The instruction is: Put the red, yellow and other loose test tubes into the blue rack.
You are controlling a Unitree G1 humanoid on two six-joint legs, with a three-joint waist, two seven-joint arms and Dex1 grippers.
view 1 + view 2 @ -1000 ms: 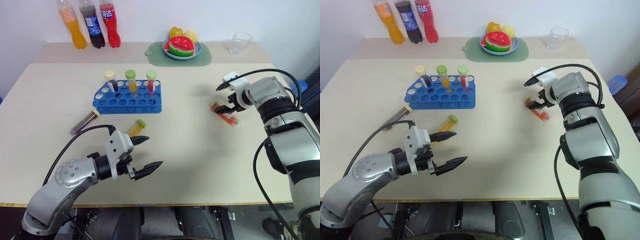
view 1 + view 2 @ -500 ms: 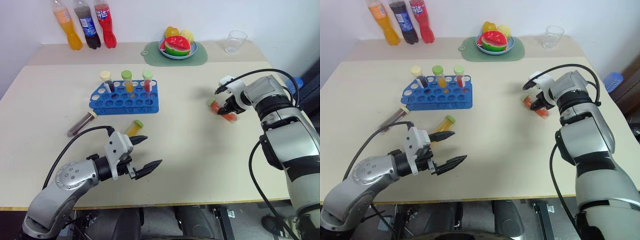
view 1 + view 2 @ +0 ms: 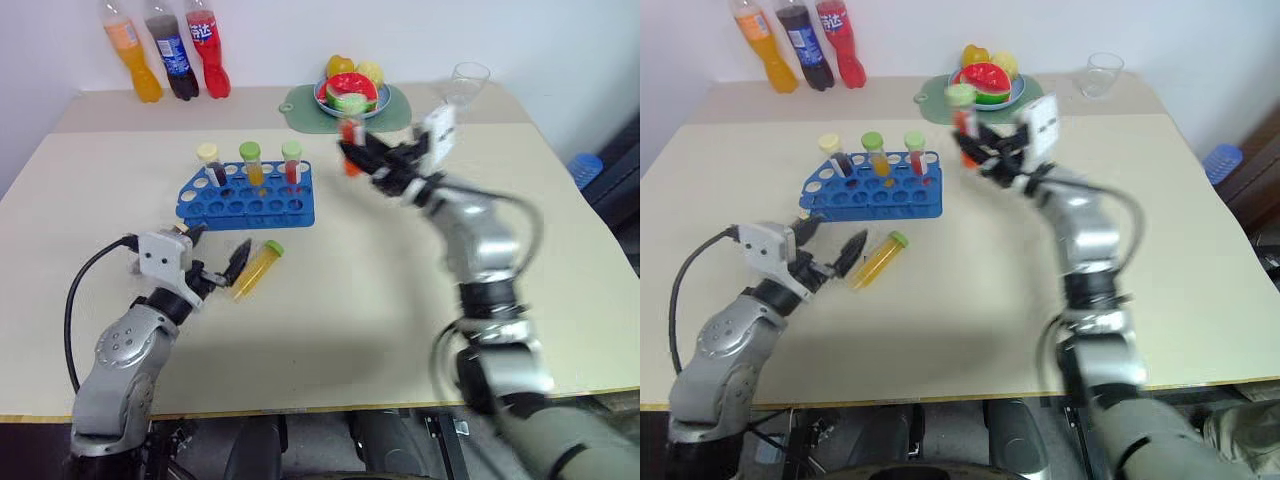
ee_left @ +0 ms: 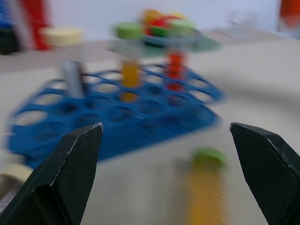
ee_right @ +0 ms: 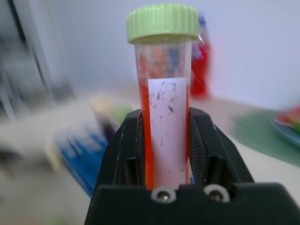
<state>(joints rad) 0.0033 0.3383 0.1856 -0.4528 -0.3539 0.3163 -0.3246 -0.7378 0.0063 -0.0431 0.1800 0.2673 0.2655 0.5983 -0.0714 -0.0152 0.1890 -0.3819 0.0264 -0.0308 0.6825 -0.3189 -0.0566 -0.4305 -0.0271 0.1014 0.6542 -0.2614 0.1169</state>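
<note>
The red test tube, now held upright beside the blue rack, will go down in the blue rack's front-row end hole (image 3: 295, 206), nearest my right gripper, and my right gripper will put it there.
My right gripper (image 3: 356, 152) is shut on the red test tube (image 5: 164, 108) with a green cap. It holds the tube upright in the air, just right of the blue rack (image 3: 245, 197). Three capped tubes stand in the rack's back row. The yellow test tube (image 3: 257, 268) lies on the table in front of the rack. My left gripper (image 3: 215, 257) is open and low over the table, just left of the yellow tube, pointing at the rack. A cream cap (image 4: 10, 173) of a lying tube shows beside its left finger; the rest of that tube is hidden.
Three soda bottles (image 3: 165, 55) stand at the back left. A green mat (image 3: 395, 112) with a plate of fruit and a clear glass (image 3: 467, 80) are at the back right.
The right gripper shut on the red tube, lifted it off the table and swung it left towards the rack. The left gripper moved left and forward and now points at the rack.
</note>
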